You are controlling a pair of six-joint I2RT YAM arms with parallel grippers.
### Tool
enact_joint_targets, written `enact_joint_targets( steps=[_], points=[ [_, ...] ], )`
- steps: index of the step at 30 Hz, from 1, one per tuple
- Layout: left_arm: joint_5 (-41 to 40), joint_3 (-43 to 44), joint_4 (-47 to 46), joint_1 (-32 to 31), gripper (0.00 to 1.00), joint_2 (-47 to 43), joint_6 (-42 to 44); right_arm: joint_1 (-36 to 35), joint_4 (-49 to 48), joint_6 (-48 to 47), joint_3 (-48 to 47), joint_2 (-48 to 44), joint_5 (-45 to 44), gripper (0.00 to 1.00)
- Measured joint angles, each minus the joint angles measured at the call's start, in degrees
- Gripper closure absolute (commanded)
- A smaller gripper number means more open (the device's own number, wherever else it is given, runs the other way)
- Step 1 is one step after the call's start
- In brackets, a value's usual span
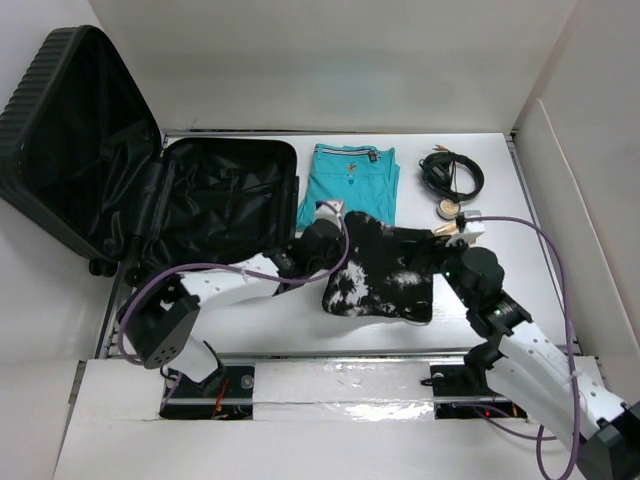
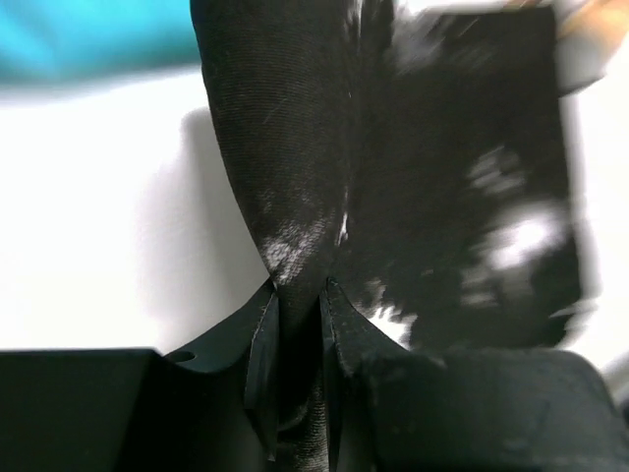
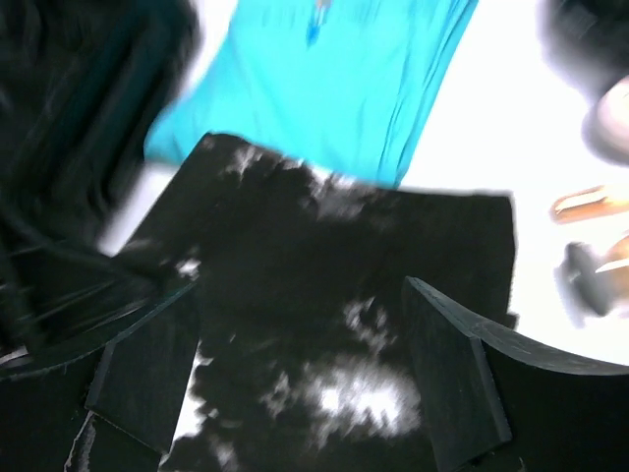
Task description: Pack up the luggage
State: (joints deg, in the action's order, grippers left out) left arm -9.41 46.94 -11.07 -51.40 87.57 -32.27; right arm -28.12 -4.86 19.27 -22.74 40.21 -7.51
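Observation:
Next, my left gripper lets go of the black garment, to rest on the dark lining inside the luggage's flat open base (image 1: 235, 211).
The luggage (image 1: 215, 200), a black ribbed suitcase, lies open at the left with its lid (image 1: 75, 140) leaning back and only dark lining showing inside. A black garment with white blotches (image 1: 385, 272) lies mid-table. My left gripper (image 1: 330, 222) sits at its upper left corner. In the left wrist view that gripper (image 2: 300, 295) is shut on a pinched fold of the black garment (image 2: 442, 147). My right gripper (image 1: 457, 232) is at the garment's upper right corner. It stands open (image 3: 295, 364) over the blotched cloth (image 3: 324, 256), fingers apart on either side.
A folded teal shirt (image 1: 350, 185) lies behind the black garment, partly under its top edge. Black headphones with a cable (image 1: 452, 172) and a small round item (image 1: 449, 209) lie at the back right. White walls border the table at the back, left and right.

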Motion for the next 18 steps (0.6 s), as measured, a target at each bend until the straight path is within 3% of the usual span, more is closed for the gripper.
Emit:
enact_joint_targets(
  steps=[5,11,18],
  points=[
    [0.46,12.63,6.54,2.03,1.00,-3.74,5.42,-0.04,-0.33,0.26,-0.24,-7.54,-5.66,0.12],
    [-0.52,27.74,13.18,9.29,1.00,-3.78,10.75,-0.04,-0.59,0.50,2.12,-12.98,-9.73,0.12],
    [-1.81,32.22,16.59,22.40,1.00,-4.28,11.15,-0.04,-1.01,0.42,4.09,-11.13,-8.07,0.11]
  ],
)
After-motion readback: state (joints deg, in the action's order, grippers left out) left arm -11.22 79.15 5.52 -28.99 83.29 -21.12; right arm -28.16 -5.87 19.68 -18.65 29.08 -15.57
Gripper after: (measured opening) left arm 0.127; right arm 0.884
